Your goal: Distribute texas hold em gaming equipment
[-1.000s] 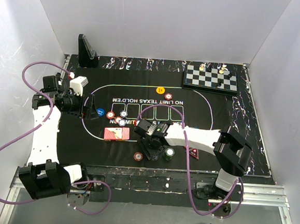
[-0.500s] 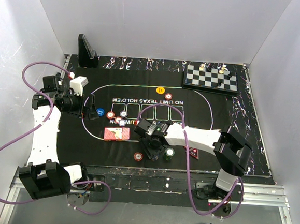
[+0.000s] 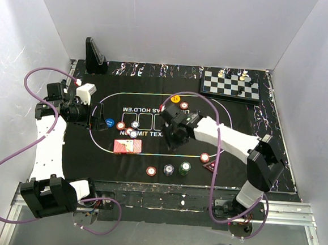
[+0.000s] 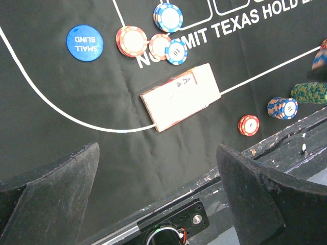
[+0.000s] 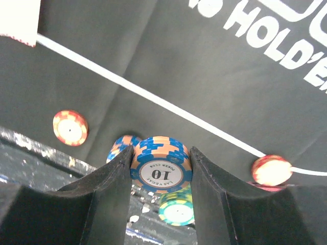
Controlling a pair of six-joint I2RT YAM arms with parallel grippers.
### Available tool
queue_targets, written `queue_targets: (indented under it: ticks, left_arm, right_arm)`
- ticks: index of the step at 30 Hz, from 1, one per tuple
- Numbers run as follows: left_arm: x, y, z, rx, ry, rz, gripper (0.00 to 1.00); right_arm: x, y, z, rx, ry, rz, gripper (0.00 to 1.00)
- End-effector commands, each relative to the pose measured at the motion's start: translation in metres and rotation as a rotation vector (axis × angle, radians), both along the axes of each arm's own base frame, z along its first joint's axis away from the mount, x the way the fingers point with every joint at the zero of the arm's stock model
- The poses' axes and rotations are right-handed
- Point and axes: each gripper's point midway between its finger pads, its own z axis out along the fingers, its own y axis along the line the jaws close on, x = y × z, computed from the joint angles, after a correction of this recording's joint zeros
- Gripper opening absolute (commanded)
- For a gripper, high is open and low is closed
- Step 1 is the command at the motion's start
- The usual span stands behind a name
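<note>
The robot's right gripper will release the blue-and-orange chips on the mat (image 3: 194, 103) between the far red chip and the chessboard.
My right gripper (image 5: 162, 171) is shut on a small stack of blue-and-orange poker chips (image 5: 162, 164) marked 10 and holds it above the mat (image 3: 237, 128), near its middle (image 3: 175, 137). Below it near the front edge lie a red chip (image 5: 70, 127), a blue stack (image 5: 120, 147), a green stack (image 5: 177, 209) and another red chip (image 5: 271, 170). My left gripper (image 4: 156, 196) hangs open over the mat's left end, holding nothing. Beneath it lie the red-backed card deck (image 4: 180, 96), the blue button (image 4: 85, 42) and several chips (image 4: 132, 41).
A chessboard (image 3: 230, 85) with pieces sits at the back right. A black stand (image 3: 94, 57) is at the back left. A yellow button (image 3: 175, 99) and a red chip (image 3: 184, 106) lie at the mat's far side, a red triangular marker (image 3: 210, 166) near the front.
The right gripper closed on the blue-and-orange chips at the front edge, lifted them and carried them back toward the mat's middle. The left arm has not moved.
</note>
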Motion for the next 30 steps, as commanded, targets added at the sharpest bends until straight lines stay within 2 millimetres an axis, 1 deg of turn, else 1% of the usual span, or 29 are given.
queue_targets:
  ticks: [1, 2, 3, 5, 6, 7, 12, 15, 19, 20, 22, 23, 27, 30]
  left_arm:
    - [0.005, 0.002, 0.013, 0.013, -0.055, -0.006, 1.0]
    - [0.005, 0.001, 0.012, 0.012, -0.05, -0.008, 1.0]
    - [0.005, 0.001, 0.01, 0.012, -0.046, -0.009, 1.0]
    - [0.005, 0.001, 0.006, 0.008, -0.037, -0.01, 1.0]
    - [0.005, 0.001, 0.005, 0.008, -0.035, -0.012, 1.0]
    - [0.006, 0.002, 0.004, 0.011, -0.034, -0.012, 1.0]
    - [0.007, 0.001, -0.006, 0.001, -0.004, -0.033, 1.0]
    - [0.007, -0.001, -0.009, -0.017, 0.018, -0.051, 1.0]
    - [0.011, 0.0, -0.015, -0.014, 0.019, -0.051, 1.0]
    - [0.011, 0.001, -0.017, -0.013, 0.025, -0.05, 1.0]
    - [0.011, 0.0, -0.02, -0.018, 0.036, -0.066, 1.0]
    - [0.011, -0.001, -0.02, -0.026, 0.043, -0.074, 1.0]
    - [0.014, -0.003, -0.02, -0.04, 0.04, -0.08, 1.0]
    - [0.016, -0.003, -0.018, -0.041, 0.03, -0.084, 1.0]
  right_arm:
    - [0.054, -0.011, 0.038, 0.062, -0.071, -0.072, 0.12]
    - [0.07, -0.016, 0.041, 0.056, -0.086, -0.098, 0.12]
    - [0.085, -0.02, 0.038, 0.039, -0.092, -0.119, 0.12]
    - [0.118, -0.033, 0.039, 0.023, -0.106, -0.188, 0.11]
    - [0.133, -0.036, 0.04, 0.026, -0.109, -0.212, 0.11]
    - [0.154, -0.044, 0.043, 0.032, -0.119, -0.257, 0.11]
    - [0.223, -0.066, 0.032, 0.018, -0.13, -0.375, 0.11]
    - [0.254, -0.077, 0.019, 0.007, -0.125, -0.426, 0.11]
    - [0.285, -0.088, 0.002, 0.007, -0.118, -0.471, 0.11]
    - [0.289, -0.09, -0.004, 0.005, -0.109, -0.478, 0.11]
    - [0.3, -0.093, -0.01, 0.011, -0.107, -0.493, 0.11]
    - [0.303, -0.094, -0.016, 0.004, -0.103, -0.498, 0.11]
    - [0.318, -0.095, -0.024, 0.015, -0.115, -0.523, 0.12]
    - [0.326, -0.095, -0.032, 0.014, -0.115, -0.527, 0.13]
